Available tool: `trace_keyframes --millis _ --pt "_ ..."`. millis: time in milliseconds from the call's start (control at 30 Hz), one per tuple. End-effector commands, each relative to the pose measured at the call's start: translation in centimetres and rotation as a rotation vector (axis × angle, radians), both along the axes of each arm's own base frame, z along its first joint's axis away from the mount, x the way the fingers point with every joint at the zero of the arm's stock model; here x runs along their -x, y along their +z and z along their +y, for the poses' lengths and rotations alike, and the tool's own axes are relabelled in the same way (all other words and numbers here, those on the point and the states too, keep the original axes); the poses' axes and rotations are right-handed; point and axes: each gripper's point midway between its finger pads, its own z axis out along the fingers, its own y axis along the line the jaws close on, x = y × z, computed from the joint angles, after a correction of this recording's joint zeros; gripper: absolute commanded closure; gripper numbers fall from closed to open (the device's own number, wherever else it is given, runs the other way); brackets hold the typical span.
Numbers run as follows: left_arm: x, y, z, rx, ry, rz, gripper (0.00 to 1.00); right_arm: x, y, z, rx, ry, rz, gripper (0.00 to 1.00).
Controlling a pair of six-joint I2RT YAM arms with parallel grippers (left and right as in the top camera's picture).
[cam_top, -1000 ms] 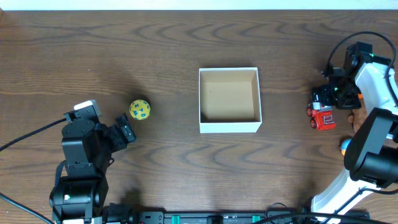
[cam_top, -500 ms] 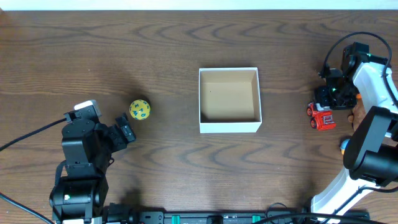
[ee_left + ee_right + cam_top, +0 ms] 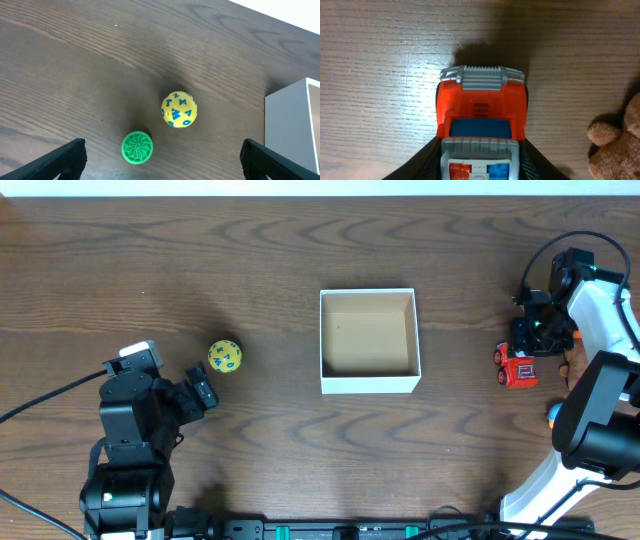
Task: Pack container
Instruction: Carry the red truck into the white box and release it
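My right gripper will release the truck in the container (image 3: 391,336), by the container's side nearest the brown plush toy.
The container (image 3: 367,384), a white-walled square box with a brown inside, stands mid-table with nothing in it; its wall shows at the right edge of the left wrist view (image 3: 292,130). A red toy truck (image 3: 518,368) sits at the far right. My right gripper (image 3: 528,340) is shut on the truck (image 3: 481,105), with a black finger against each side of its grey-roofed cab. My left gripper (image 3: 205,392) stands wide open, holding nothing. Between and ahead of its fingers lies a green ribbed disc (image 3: 137,147). Beyond that rests a yellow ball (image 3: 179,109) with blue letters (image 3: 225,356).
A brown plush toy (image 3: 620,140) lies just right of the truck, close to the right finger. A small blue and orange object (image 3: 553,415) shows by the right arm's base. Dark wood table all around the container.
The right gripper's jaws have closed in onto the truck's sides, and the truck has shifted slightly. The left arm, ball and container have not moved.
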Motion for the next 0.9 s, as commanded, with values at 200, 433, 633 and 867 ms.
trace_keyframes --millis 200,433,633,867 --pt "-0.2 1.1 0.0 0.003 0.0 -0.029 0.02 -1.4 1.5 3.0 -0.016 0.026 -0.041 0.9" --pt "-0.1 1.1 0.0 0.003 0.0 -0.029 0.02 -4.0 10.2 7.8 -0.002 0.041 -0.246 0.99" --pt "-0.1 1.1 0.0 0.003 0.0 -0.028 0.02 -5.2 19.5 15.9 -0.082 0.052 -0.537 0.99" --pt "-0.1 1.1 0.0 0.015 0.009 -0.029 0.02 -4.0 20.3 24.5 -0.142 -0.077 -0.593 0.99"
